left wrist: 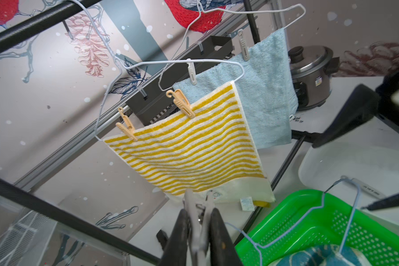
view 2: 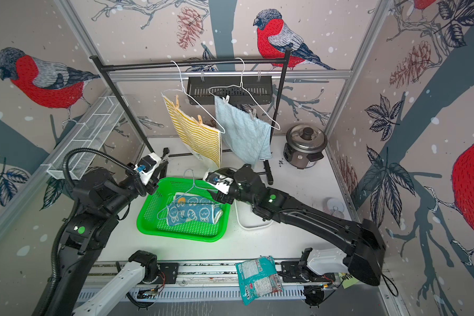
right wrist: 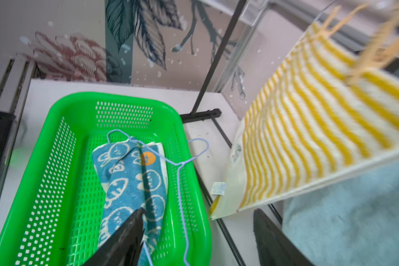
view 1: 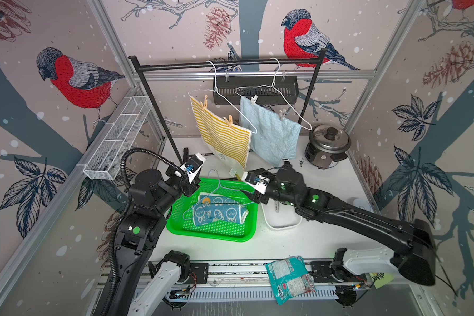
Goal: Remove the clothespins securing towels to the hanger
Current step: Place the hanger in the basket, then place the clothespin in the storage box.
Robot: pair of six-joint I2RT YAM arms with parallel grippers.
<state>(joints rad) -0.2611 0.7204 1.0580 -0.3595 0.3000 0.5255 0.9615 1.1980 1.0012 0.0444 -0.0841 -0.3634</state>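
Note:
I will next move my right gripper to my left gripper's fingers [view 1: 196, 183] and close it on the loose end of the grey clothespin to take the clothespin over.
Two white hangers [view 1: 274, 87] hang on the black rack [view 1: 175, 67]. Two tan clothespins [left wrist: 182, 103] pin the yellow-striped towel [view 1: 225, 136] to one hanger. Two pale grey clothespins [left wrist: 243, 46] pin the light-blue towel [view 1: 271, 131] to the other. The teal towel [right wrist: 129, 175] lies in the green basket [view 1: 181, 219] under a loose blue wire hanger [right wrist: 182, 165]. My left gripper [left wrist: 198, 210] is shut on a grey clothespin [left wrist: 197, 221], below the striped towel's lower edge. My right gripper [right wrist: 199, 210] stands open over the basket's rim, with nothing between its fingers.
A white tray [view 1: 282, 221] sits right of the basket, under my right arm. A rice cooker [view 1: 327, 146] stands at the back right. A wire shelf [view 1: 115, 142] lines the left wall and a black basket [view 1: 255, 90] hangs behind the towels. A snack bag [view 1: 289, 276] lies at the front.

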